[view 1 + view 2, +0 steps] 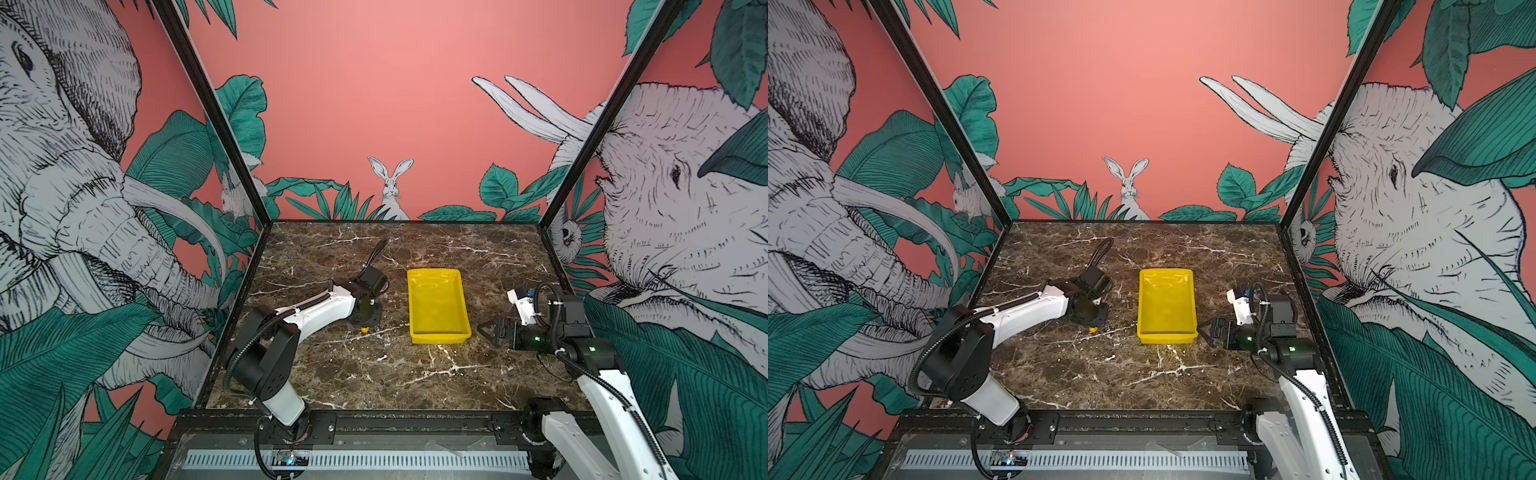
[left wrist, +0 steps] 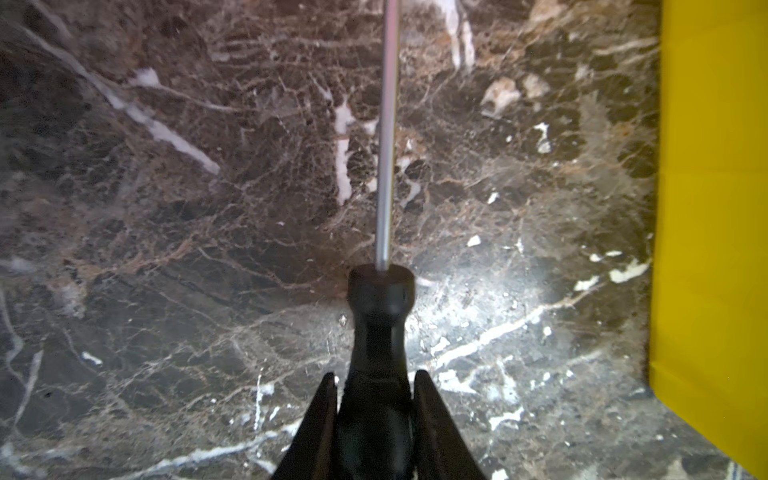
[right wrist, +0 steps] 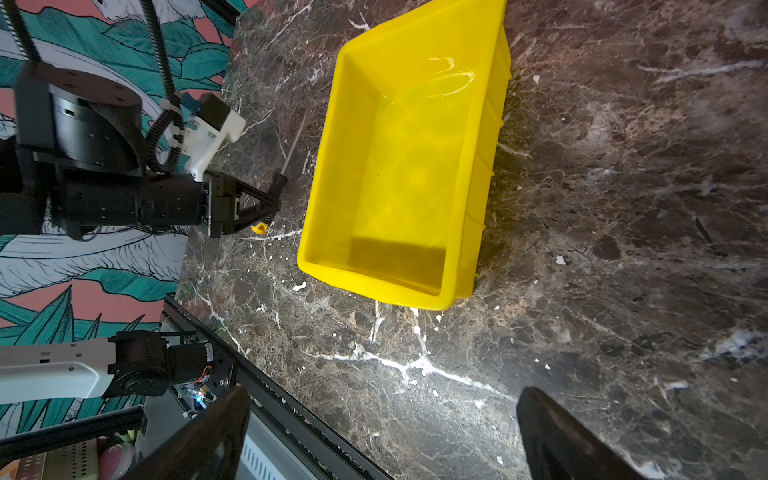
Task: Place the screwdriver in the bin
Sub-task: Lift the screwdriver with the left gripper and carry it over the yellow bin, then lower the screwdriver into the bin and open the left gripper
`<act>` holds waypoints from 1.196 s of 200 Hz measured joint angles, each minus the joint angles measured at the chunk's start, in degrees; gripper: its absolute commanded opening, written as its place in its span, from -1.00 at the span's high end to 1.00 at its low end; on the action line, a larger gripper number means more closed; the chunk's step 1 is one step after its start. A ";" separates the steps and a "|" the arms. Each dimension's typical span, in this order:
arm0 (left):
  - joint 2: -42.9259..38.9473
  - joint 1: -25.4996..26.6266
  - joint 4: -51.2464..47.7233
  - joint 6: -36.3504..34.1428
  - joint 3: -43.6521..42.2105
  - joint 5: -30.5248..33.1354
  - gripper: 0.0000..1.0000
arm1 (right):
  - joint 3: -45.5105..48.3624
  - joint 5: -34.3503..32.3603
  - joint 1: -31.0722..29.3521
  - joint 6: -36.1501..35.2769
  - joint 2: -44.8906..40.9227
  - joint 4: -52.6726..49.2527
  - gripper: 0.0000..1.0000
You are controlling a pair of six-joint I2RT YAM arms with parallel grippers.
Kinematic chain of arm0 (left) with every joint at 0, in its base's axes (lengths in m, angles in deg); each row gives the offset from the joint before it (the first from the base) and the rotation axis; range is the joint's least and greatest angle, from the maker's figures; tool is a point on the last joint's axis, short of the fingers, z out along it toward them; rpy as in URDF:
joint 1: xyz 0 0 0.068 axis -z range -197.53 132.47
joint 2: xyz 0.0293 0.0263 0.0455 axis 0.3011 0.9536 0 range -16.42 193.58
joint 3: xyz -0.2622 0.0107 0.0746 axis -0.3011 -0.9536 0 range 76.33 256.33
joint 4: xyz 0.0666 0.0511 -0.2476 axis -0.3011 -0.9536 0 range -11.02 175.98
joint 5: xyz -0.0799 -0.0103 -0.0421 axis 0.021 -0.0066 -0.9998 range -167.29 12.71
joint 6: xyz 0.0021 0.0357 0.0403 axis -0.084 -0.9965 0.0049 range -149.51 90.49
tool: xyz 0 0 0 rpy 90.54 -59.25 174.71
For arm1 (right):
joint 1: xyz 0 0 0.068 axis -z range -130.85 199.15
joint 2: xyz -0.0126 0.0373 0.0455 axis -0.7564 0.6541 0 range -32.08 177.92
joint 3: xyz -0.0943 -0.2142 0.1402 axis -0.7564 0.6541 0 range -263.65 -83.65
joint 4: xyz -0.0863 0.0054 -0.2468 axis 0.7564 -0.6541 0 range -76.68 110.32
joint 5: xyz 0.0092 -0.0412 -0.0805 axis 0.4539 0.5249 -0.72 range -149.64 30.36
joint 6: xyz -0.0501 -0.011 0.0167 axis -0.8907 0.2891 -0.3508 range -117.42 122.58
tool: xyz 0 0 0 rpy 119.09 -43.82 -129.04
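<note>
I need to release the screwdriver from my left gripper in the bin's near half (image 1: 445, 315), along the long side of the bin that faces my right gripper.
My left gripper (image 2: 375, 376) is shut on the black handle of the screwdriver (image 2: 376, 324), low over the marble to the left of the bin. The thin metal shaft (image 2: 386, 124) points away from the jaws, along the bin's long side. In both top views only the screwdriver's yellow cap (image 1: 364, 330) (image 1: 1093, 330) shows below the left gripper (image 1: 365, 316). The bin (image 1: 440, 337) (image 1: 1167, 337) (image 3: 374, 282) is a yellow tray with nothing in it. My right gripper (image 1: 486, 330) (image 3: 382, 411) stands open and holds nothing, just right of the bin's near corner.
Dark marble table (image 1: 374, 374) inside a black frame with patterned walls close on both sides. The bin's yellow wall (image 2: 715, 208) stands near the screwdriver in the left wrist view. A black rail (image 1: 374, 419) runs along the table's front edge.
</note>
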 measured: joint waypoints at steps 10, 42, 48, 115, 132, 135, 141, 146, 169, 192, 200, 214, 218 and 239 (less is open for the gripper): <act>-0.59 0.11 -0.68 0.00 0.76 -0.02 1.00 | 0.02 -0.15 0.00 -0.02 -0.09 -0.28 -0.99; -1.86 1.66 -3.43 0.04 4.66 -0.07 1.00 | 0.07 -0.35 0.00 -0.04 -1.27 -0.55 -0.99; -1.97 2.34 -3.80 0.04 5.73 -0.02 1.00 | 0.07 -0.42 0.00 -0.04 -1.46 -0.55 -0.99; 3.76 13.42 -3.48 0.02 22.88 -1.20 1.00 | 0.92 -0.63 0.00 0.00 -1.95 -0.39 -0.99; 8.24 14.38 -1.81 0.42 24.72 -2.89 1.00 | 0.92 -0.92 0.00 0.00 -2.86 -0.37 -0.99; 8.96 14.47 -1.68 0.48 24.92 -3.10 1.00 | 0.92 -0.98 0.00 0.00 -2.99 -0.39 -0.99; 10.47 14.75 -1.44 0.66 25.18 -3.50 1.00 | 0.92 -1.16 0.00 0.00 -3.30 -0.39 -0.99; 11.74 14.99 -1.11 0.85 25.27 -3.98 1.00 | 0.92 -1.31 0.00 0.00 -3.48 -0.39 -0.99; 16.37 15.56 -0.70 1.55 25.46 -5.70 1.00 | 0.92 -1.68 0.00 0.02 -4.28 -0.35 -0.99; 19.69 16.31 -0.15 2.12 26.45 -7.39 1.00 | 0.92 -2.05 0.00 0.07 -4.39 -0.33 -0.99; 20.41 16.46 0.11 2.27 26.75 -7.96 1.00 | 1.01 -2.16 0.00 0.17 -4.55 -0.26 -0.99; 21.27 16.57 0.74 2.64 26.95 -8.68 0.98 | 1.22 -2.49 0.00 0.28 -4.83 -0.26 -0.99; 21.49 16.59 0.96 2.80 26.99 -8.98 0.96 | 1.31 -2.56 0.00 0.31 -4.98 -0.26 -0.99; 22.58 16.61 1.97 3.21 27.12 -9.60 0.84 | 1.75 -2.91 0.00 0.50 -5.49 -0.26 -0.99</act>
